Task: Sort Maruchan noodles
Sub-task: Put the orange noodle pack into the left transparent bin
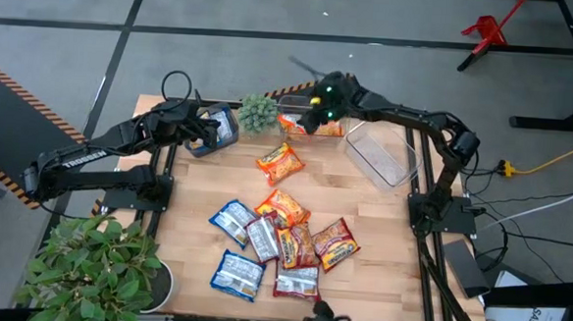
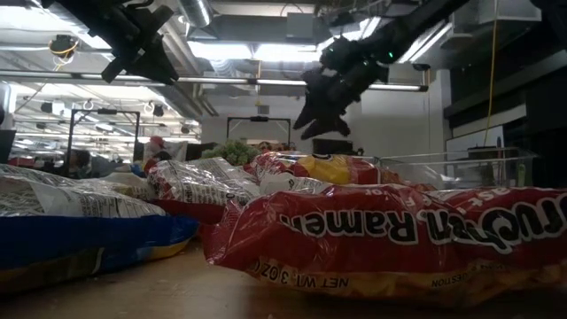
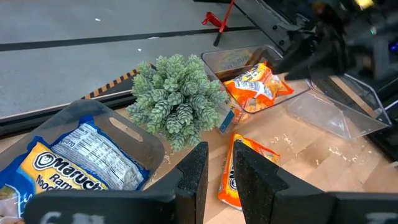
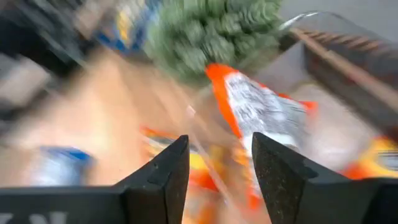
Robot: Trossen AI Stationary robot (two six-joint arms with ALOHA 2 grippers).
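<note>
The orange packet in the clear bin leans up against the bin's rim. My right gripper should grip the packet's raised end (image 4: 225, 84) and settle it before fetching another.
Several Maruchan noodle packets, blue-and-white, orange and red, lie in a loose pile (image 1: 272, 240) near the table's front. One orange packet (image 1: 280, 162) lies alone mid-table. Another orange packet (image 3: 255, 84) rests in a clear bin (image 1: 303, 125) at the far edge. My right gripper (image 1: 314, 111) hangs open just above that bin, with nothing between its fingers (image 4: 221, 168). A blue-and-yellow packet (image 3: 74, 162) lies in a dark grey bin (image 1: 214, 129) at the far left. My left gripper (image 1: 207, 127) hovers over it, fingers a little apart (image 3: 221, 168) and holding nothing.
A small green plant (image 1: 258, 112) stands between the two filled bins at the far edge. A third clear bin (image 1: 380, 156) sits at the far right with nothing in it. Bare wood lies between the lone orange packet and the pile. A large potted plant (image 1: 94, 268) stands at the near left corner.
</note>
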